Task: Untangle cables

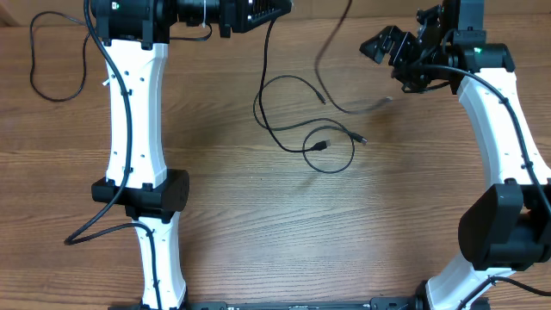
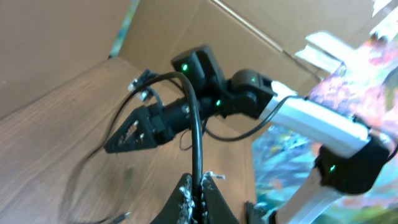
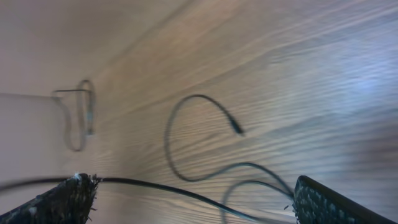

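The loose black cable hangs between my two grippers. Next, my right gripper closes on the upper part point(image 1: 336, 29) point(image 3: 155, 185) of that cable.
My left gripper point(image 1: 277, 10) at the top of the overhead view is shut on a thin black cable point(image 2: 198, 134); the strand rises straight out of the closed tips point(image 2: 200, 186). From there it hangs down to loose loops point(image 1: 288, 116) on the wooden table, with small plug tips point(image 1: 321, 145) near the middle. A second strand point(image 1: 331, 86) is blurred, trailing below my right gripper point(image 1: 387, 52). That gripper is open, its fingers point(image 3: 68, 199) far apart. A black cable point(image 3: 186, 193) runs across the gap point(image 3: 196, 205) from the left finger's tip, and the jaws are not closed on it.
Another thin black cord point(image 1: 52, 60) lies looped at the table's far left. The left arm's white links point(image 1: 133, 112) stretch down the left side and the right arm point(image 1: 504, 112) stands at the right. A cardboard wall point(image 2: 74, 37) borders the table.
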### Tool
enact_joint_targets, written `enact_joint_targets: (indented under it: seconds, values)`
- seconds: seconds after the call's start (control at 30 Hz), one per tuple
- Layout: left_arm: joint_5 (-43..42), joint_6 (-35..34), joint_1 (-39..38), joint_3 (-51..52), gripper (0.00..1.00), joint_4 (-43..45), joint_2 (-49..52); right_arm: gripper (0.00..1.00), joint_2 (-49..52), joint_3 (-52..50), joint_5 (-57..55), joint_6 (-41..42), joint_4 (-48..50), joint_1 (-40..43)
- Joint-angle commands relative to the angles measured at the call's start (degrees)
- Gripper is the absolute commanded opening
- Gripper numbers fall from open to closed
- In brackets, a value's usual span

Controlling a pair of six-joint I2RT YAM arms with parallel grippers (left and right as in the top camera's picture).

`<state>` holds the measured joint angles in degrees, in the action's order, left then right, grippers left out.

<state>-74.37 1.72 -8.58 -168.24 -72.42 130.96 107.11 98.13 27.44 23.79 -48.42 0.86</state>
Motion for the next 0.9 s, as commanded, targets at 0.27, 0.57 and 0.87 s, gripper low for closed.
enact_joint_targets:
  seconds: [0.27, 0.57, 0.87]
  values:
    - [-1.5, -20.7, -2.3, -0.2, 0.04, 5.7, 0.5, 0.92, -0.4, 0.1, 16.8, -18.3, 0.4, -1.0]
    - [-1.5, -31.1, -3.3, -0.2, 0.04, 8.8, 0.5, 0.82, -0.4, 0.1, 22.1, -15.5, 11.5, -4.4]
    - [-2.2, -38.8, -3.9, -0.2, 0.04, 9.7, 0.5, 0.8, -0.4, 0.1, 16.6, -5.9, 22.5, -7.0]
